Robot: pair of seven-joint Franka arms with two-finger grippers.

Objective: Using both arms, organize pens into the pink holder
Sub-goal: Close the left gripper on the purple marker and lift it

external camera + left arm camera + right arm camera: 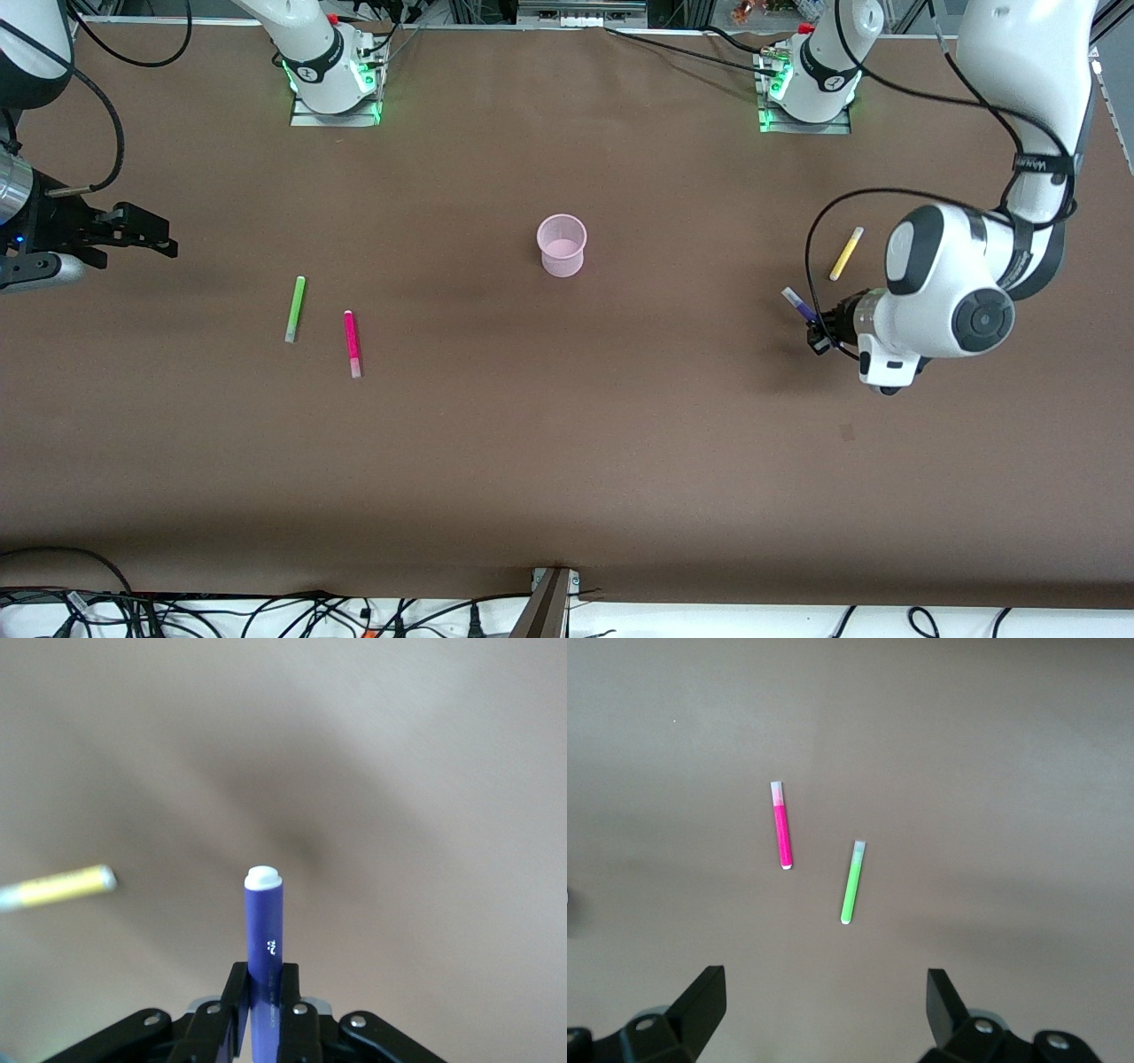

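The empty pink holder (561, 245) stands upright in the middle of the table. Next, my left gripper lets go of the dark purple pen inside it.
My left gripper (816, 333) is shut on the dark purple pen (800, 305), toward the left arm's end of the table. In the left wrist view the purple pen (264, 930) sticks out past the left gripper (263, 981), pale end outward. The yellow pen (846, 253) lies on the table close by, also seen as the yellow pen (62, 887). The pink holder (562, 245) stands upright mid-table. The green pen (295, 308) and the magenta pen (352, 343) lie side by side toward the right arm's end. My right gripper (151, 236) waits open; the right wrist view shows the right gripper (824, 988) over the green pen (851, 882) and magenta pen (782, 826).
The brown table (567, 461) carries only the pens and the holder. Both arm bases (332, 71) stand at the edge farthest from the front camera. Cables (266, 611) hang along the nearest edge.
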